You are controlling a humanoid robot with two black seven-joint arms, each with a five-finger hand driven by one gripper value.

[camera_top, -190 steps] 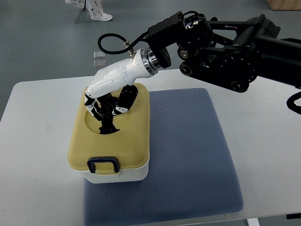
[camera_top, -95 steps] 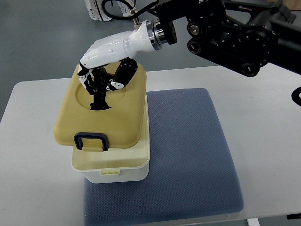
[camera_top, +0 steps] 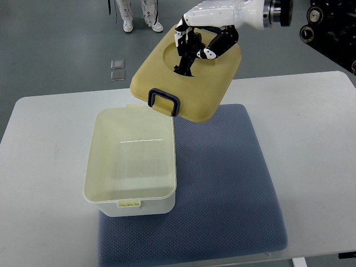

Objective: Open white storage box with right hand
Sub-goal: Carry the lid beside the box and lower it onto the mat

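My right gripper is going to put the yellow lid, now tilted above the mat's far edge, down on the far part of the blue-grey mat [camera_top: 217, 145] beside the box.
The white storage box [camera_top: 129, 204] stands open on the left part of the blue-grey mat [camera_top: 222, 189], and its pale inside holds nothing. Its yellow lid [camera_top: 214, 80] hangs tilted in the air above the mat's far edge, with the dark blue latch [camera_top: 163, 102] on its lower left side. My right hand [camera_top: 192, 47], white with black fingers, comes in from the upper right and is shut on the black handle in the lid's round recess. The left arm does not show.
The white table [camera_top: 317, 144] carries the mat. Beyond the table's far edge lies grey floor with two small clear squares [camera_top: 117, 69]. A person's legs and shoes [camera_top: 139, 14] stand at the top of the picture.
My right hand has lifted the lid off the box and carried it up and to the right. The box is now uncovered and has stayed in place.
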